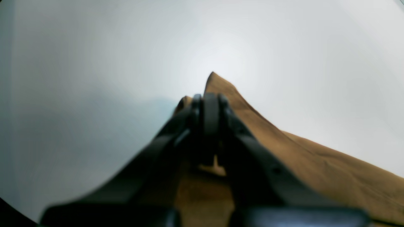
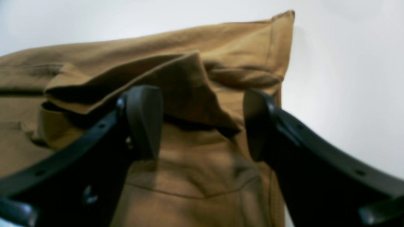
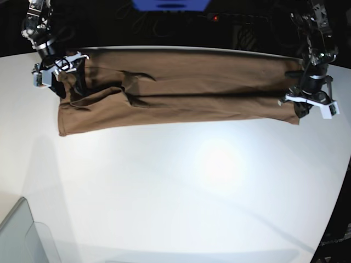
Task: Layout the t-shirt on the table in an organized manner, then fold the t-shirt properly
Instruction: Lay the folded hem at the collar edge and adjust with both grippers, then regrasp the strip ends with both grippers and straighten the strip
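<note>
Next, my left gripper lets go of the t-shirt's corner so that it is flat on the end of the brown band, just inside the band's far edge (image 3: 293, 106).
The brown t-shirt (image 3: 181, 93) lies as a long band across the far part of the white table (image 3: 192, 186). My left gripper (image 3: 299, 112) is at the band's right end. In the left wrist view it (image 1: 210, 101) is shut on the shirt (image 1: 315, 167), with a cloth corner sticking out past the tips. My right gripper (image 3: 70, 82) is at the band's left end. In the right wrist view it (image 2: 202, 123) is open, its fingers (image 2: 143, 119) standing on either side of a raised fold of the shirt (image 2: 195, 176).
A grey translucent bin corner (image 3: 22, 235) sits at the near left. The table's curved edge (image 3: 334, 197) runs down the right side. Dark equipment and a blue object (image 3: 170, 4) stand behind the far edge.
</note>
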Motion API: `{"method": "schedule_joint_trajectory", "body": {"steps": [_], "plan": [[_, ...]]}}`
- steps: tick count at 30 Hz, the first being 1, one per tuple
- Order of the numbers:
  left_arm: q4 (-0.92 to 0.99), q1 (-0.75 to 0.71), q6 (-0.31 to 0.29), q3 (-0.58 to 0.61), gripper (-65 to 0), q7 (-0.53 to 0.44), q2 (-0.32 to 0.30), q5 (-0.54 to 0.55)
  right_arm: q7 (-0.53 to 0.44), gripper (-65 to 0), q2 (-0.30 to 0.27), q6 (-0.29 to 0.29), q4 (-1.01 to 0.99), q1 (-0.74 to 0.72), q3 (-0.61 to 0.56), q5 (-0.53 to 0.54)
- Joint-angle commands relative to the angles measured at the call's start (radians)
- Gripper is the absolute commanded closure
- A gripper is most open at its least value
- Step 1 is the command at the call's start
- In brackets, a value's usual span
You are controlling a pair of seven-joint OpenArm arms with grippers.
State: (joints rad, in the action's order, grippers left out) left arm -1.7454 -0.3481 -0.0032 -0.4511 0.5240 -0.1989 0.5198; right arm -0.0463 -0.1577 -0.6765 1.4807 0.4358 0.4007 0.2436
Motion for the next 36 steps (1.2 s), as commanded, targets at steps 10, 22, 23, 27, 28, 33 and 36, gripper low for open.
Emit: {"method": "schedule_joint_trajectory", "body": {"steps": [10, 22, 23, 27, 28, 33, 36], "plan": [[-0.015, 0.007, -0.002, -0.008, 0.0, -0.020, -0.010, 0.000, -0.030, -32.2, -0.047, -0.022, 0.016, -0.021, -0.078, 0.018], [-0.024, -0.012, -0.002, -0.008, 0.0, -0.018, -0.010, -0.002, -0.030, 0.0, -0.041, -0.022, 0.051, -0.010, -0.090, 0.020], [-0.032, -0.018, -0.002, -0.008, 0.0, -0.018, -0.010, 0.000, -0.030, 0.0, -0.041, -0.022, 0.065, -0.001, -0.079, 0.020], [-0.070, -0.019, -0.002, -0.008, 0.0, -0.018, -0.015, 0.000, -0.017, 0.0, -0.018, -0.022, 0.162, 0.039, -0.049, 0.020], [-0.069, -0.019, -0.002, -0.008, 0.0, -0.018, -0.017, 0.000, 0.003, 0.0, -0.015, -0.022, 0.196, 0.051, -0.039, 0.020], [-0.069, -0.018, -0.002, -0.008, 0.0, -0.018, -0.018, 0.000, 0.127, 0.0, 0.017, -0.022, 0.366, 0.107, -0.009, 0.020], [-0.069, -0.021, -0.002, -0.008, 0.0, -0.018, -0.018, 0.000, 0.171, 0.0, 0.023, -0.022, 0.435, 0.148, -0.009, 0.021]]}}
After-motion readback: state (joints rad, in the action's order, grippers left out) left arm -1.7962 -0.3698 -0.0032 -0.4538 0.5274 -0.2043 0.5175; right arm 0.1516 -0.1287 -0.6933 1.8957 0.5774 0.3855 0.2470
